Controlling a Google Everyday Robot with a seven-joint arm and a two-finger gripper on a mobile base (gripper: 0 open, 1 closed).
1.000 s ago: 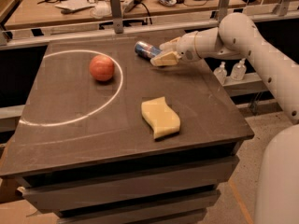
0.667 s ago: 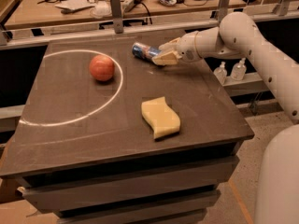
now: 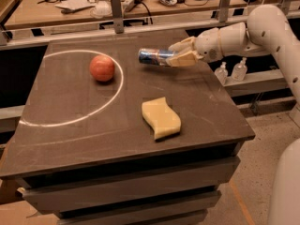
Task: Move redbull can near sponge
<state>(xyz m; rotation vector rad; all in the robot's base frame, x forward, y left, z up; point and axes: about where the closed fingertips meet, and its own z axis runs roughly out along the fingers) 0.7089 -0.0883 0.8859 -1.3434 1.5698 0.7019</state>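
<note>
The robot's gripper will release the redbull can on the dark table point(image 3: 171, 89) behind the far edge of the sponge.
The redbull can point(image 3: 152, 56) is blue and silver and lies on its side, held a little above the far part of the dark table point(image 3: 70, 102). My gripper point(image 3: 180, 53) comes in from the right and is shut on the can's right end, with its pale yellow fingers point(image 3: 183, 59) around it. The sponge point(image 3: 161, 117), a pale yellow wavy foam block, lies flat on the table nearer the front, below and slightly right of the can, well apart from it.
An orange-red ball point(image 3: 101, 68) sits inside a white chalk circle point(image 3: 84, 118) on the table's left. Two small clear bottles point(image 3: 232, 71) stand on a ledge to the right. A cluttered workbench point(image 3: 93, 3) runs behind the table.
The gripper has carried the can a little rightward and lifted it off the table. The sponge and the ball have not moved.
</note>
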